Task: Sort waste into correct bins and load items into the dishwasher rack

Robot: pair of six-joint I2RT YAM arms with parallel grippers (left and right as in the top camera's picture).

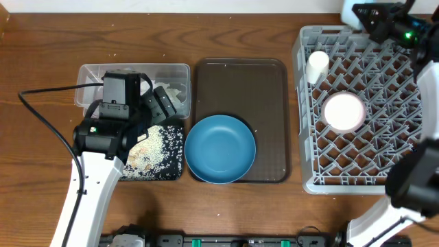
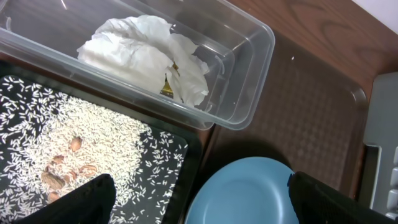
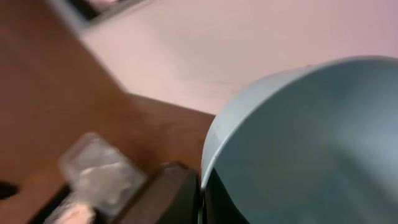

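I'll release the small light-blue bowl, which is above the grey rack now, from my right gripper in the grey rack (image 1: 339,46) just behind the white cup.
My left gripper (image 2: 214,202) hangs open over the edge between the black tray (image 2: 180,155) of loose rice (image 2: 68,143) and the large deep-blue bowl (image 1: 219,149). It holds nothing. The clear tub (image 2: 249,81) behind it holds crumpled tissue (image 2: 146,53) and a yellow-green wrapper (image 2: 169,87). At the far right corner, above the grey rack (image 1: 370,82), my right gripper (image 3: 202,186) is shut on the rim of the small light-blue bowl (image 3: 298,137). A white cup (image 1: 317,65) and a pink-rimmed bowl (image 1: 343,111) sit in the rack.
The deep-blue bowl rests at the near left corner of a dark brown serving tray (image 1: 240,82) between the bins and the rack. A black cable (image 1: 41,116) loops over the wooden table left of the left arm.
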